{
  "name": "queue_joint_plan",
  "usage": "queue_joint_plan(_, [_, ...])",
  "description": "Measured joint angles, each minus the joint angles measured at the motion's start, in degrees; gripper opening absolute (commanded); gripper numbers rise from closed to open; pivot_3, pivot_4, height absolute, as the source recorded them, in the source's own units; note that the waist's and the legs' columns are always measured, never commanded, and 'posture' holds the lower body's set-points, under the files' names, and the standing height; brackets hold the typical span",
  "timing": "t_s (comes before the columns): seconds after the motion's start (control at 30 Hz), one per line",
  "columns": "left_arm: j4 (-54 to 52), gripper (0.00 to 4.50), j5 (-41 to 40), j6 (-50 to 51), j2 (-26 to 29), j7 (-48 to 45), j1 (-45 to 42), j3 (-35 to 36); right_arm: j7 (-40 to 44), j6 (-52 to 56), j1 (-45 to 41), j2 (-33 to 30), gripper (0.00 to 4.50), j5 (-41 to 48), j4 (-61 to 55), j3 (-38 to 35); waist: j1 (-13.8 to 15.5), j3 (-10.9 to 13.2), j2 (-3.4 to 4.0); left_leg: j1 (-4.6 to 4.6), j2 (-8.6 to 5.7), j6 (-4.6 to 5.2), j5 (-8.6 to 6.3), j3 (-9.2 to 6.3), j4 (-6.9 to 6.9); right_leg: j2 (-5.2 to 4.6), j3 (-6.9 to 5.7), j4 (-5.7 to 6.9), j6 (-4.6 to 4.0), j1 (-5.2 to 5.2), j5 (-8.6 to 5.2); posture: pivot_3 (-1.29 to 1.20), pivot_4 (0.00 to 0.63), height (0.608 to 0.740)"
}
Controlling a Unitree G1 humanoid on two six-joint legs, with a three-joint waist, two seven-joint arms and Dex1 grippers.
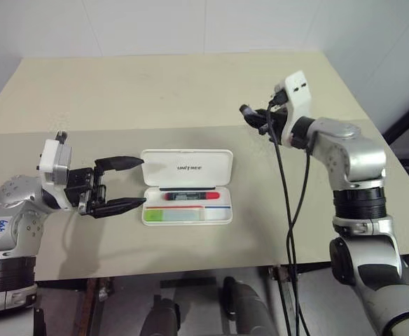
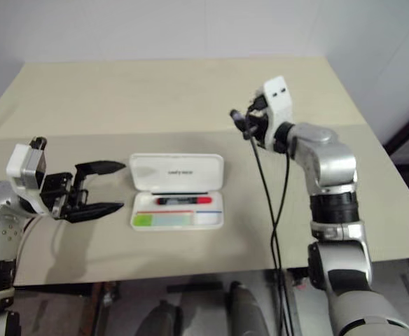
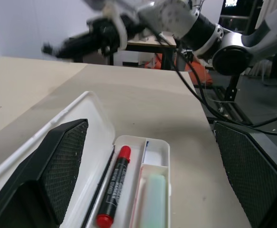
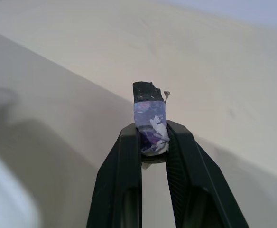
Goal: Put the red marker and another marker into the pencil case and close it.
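My right gripper will release the purple and black scrap in the small empty compartment [image 1: 217,213] that sits beside the end of the pale green marker.
The white pencil case [image 1: 187,166] lies open in the middle of the table, its lid tilted back. In its base the red marker [image 1: 190,197] lies along the far side. The pale green block [image 1: 176,215] lies along the near side. My left gripper [image 1: 143,182] is open, level, just left of the case, with its fingers [image 3: 65,161] pointing at the case's left end and nothing between them. My right gripper [image 1: 248,113] is raised above the table, right of the case and beyond it. It is shut, with a small purple and black scrap [image 4: 150,118] at its tips.
The beige table [image 1: 190,91] stretches far behind the case. Black cables [image 1: 285,210] hang from my right wrist down past the table's front edge [image 1: 190,269]. A white wall stands behind the table.
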Motion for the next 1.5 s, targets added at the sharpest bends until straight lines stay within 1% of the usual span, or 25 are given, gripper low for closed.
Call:
queue_joint_plan(0.1, [-0.90,4.50,-1.36,-0.22,-0.33,-1.12,0.72,0.78,4.40,5.18,1.54,-3.06,0.36,6.23,-8.85,-0.05,0.52,0.00,0.00,0.02,0.01,0.03,-0.01,0.00,0.01,0.01,0.00,-0.01,0.00,0.03,0.00,0.00,0.150,0.740])
queue_joint_plan(0.23, [-2.24,4.50,-3.18,-0.37,-0.59,-2.85,3.85,2.12,9.51,12.70,4.97,-7.91,0.36,15.98,-19.56,-0.05,0.98,0.00,0.00,0.02,0.01,0.05,-0.03,0.01,0.04,0.02,-0.01,-0.01,-0.01,0.05,0.00,0.00,0.150,0.740])
queue_joint_plan(0.33, [-2.67,4.50,-3.09,-0.89,-0.16,-4.17,5.81,2.25,11.52,14.66,7.69,-12.06,0.36,18.72,-23.86,1.81,1.10,-0.01,-0.01,0.04,0.00,0.06,-0.03,0.00,0.14,0.02,-0.01,-0.01,0.00,0.12,0.00,0.00,0.150,0.740])
queue_joint_plan(0.4, [-2.48,4.50,-2.42,-1.75,0.94,-5.23,7.54,2.29,11.96,14.20,10.35,-14.46,0.36,17.99,-24.46,5.42,1.09,-0.03,-0.06,0.07,0.00,0.07,-0.04,0.00,0.23,0.03,-0.01,-0.01,0.00,0.19,0.01,0.00,0.150,0.740])
queue_joint_plan(0.5, [-1.90,4.50,-1.23,-3.60,1.58,-6.19,9.05,2.83,12.23,11.74,13.21,-16.03,0.36,15.15,-24.41,11.49,1.00,-0.03,-0.06,0.06,0.00,0.08,-0.04,0.01,0.37,0.04,0.00,0.05,0.00,0.19,0.02,0.00,0.150,0.740])
queue_joint_plan(0.63, [-0.56,4.50,0.66,-6.00,2.50,-7.33,11.41,3.44,12.00,7.98,14.02,-16.08,0.36,11.39,-24.21,17.70,0.94,-0.03,-0.06,0.07,0.03,0.09,-0.05,-0.01,0.48,0.08,0.00,0.11,-0.03,0.18,0.02,0.00,0.150,0.740])
queue_joint_plan(0.8, [-0.54,4.50,0.81,-7.01,2.88,-7.37,13.35,5.21,11.53,5.82,14.10,-14.12,0.36,7.93,-22.79,22.95,1.07,-0.03,-0.06,0.04,0.03,0.09,-0.05,-0.03,0.62,0.08,0.00,0.11,-0.06,0.20,0.05,0.00,0.150,0.740])
queue_joint_plan(1.1, [-1.33,4.50,0.67,-7.47,3.54,-6.45,15.82,7.87,12.13,2.30,12.50,-11.66,0.36,3.59,-17.86,27.07,1.06,-0.03,-0.06,0.04,0.04,0.10,-0.06,-0.04,0.61,0.08,-0.02,0.15,-0.07,0.21,0.07,0.00,0.150,0.740])
queue_joint_plan(1.33, [-2.88,4.50,0.57,-7.45,3.54,-5.79,16.59,8.12,14.04,0.22,11.36,-11.29,0.36,1.87,-15.40,27.27,1.04,-0.03,-0.06,0.04,0.04,0.11,-0.06,-0.04,0.61,0.09,-0.02,0.15,-0.07,0.20,0.07,0.00,0.150,0.740])
queue_joint_plan(1.4, [-2.91,4.50,0.56,-7.45,3.54,-5.64,16.97,8.22,14.64,-0.11,11.33,-11.30,1.09,1.60,-15.40,27.27,1.04,-0.03,-0.06,0.03,0.05,0.11,-0.06,-0.04,0.61,0.10,-0.02,0.15,-0.08,0.20,0.07,0.00,0.150,0.740])
queue_joint_plan(1.5, [-3.03,4.50,0.55,-7.44,3.54,-5.36,17.30,8.22,15.35,-0.15,11.37,-11.49,2.03,1.23,-15.41,27.27,1.06,-0.03,-0.06,0.03,0.05,0.11,-0.06,-0.04,0.61,0.10,-0.02,0.15,-0.08,0.21,0.07,0.00,0.150,0.740])
